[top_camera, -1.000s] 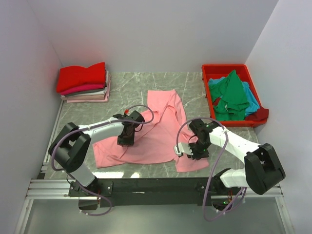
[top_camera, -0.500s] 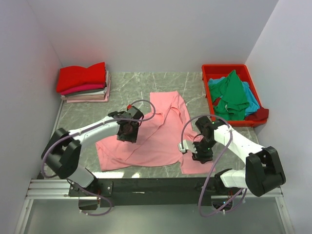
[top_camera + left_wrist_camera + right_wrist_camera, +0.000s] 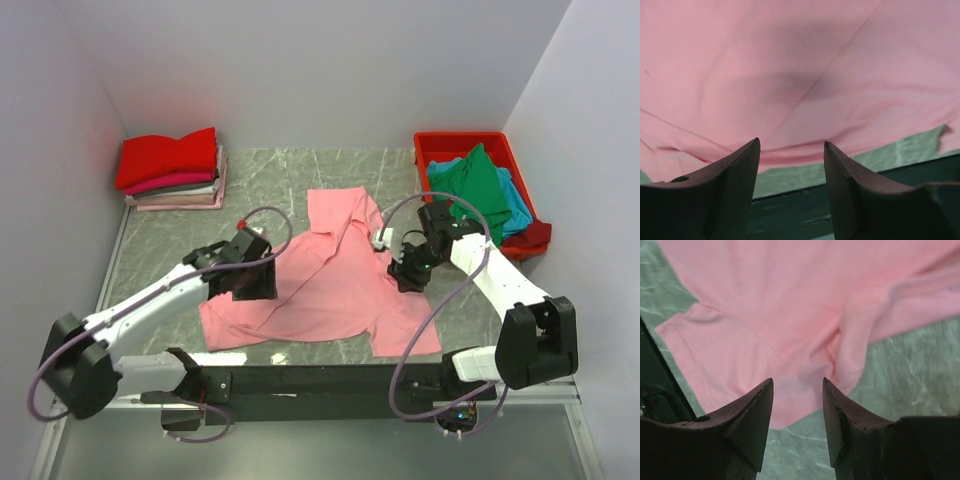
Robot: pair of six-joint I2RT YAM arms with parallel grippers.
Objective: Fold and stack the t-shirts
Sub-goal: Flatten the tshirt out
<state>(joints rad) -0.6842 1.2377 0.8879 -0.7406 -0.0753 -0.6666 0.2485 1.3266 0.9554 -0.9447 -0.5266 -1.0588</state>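
My right gripper is going to close on the end of the fold [image 3: 411, 290] [image 3: 846, 387] next to the near sleeve of the light pink t-shirt, on the side toward the red bin.
A light pink t-shirt [image 3: 325, 285] lies spread and creased in the middle of the table, its hem towards the left. My left gripper [image 3: 252, 284] hovers over the shirt's left side, open and empty; in the left wrist view [image 3: 791, 142] the pink cloth [image 3: 790, 75] lies beyond the fingertips. My right gripper [image 3: 408, 274] hangs over the shirt's right edge, open with nothing in it [image 3: 797, 380]; the pink cloth [image 3: 790, 315] is below. A folded stack of t-shirts [image 3: 172, 170], red on top, sits at the far left.
A red plastic bin [image 3: 462, 143] at the far right holds loose green [image 3: 478, 195], teal [image 3: 515, 205] and maroon shirts. White walls close in the table on three sides. The dark rail with the arm bases [image 3: 320, 382] runs along the near edge.
The right gripper has opened, let go of the shirt's near right corner and drawn back towards the far side. The left gripper has opened wider and shifted slightly left. The hem now lies flatter.
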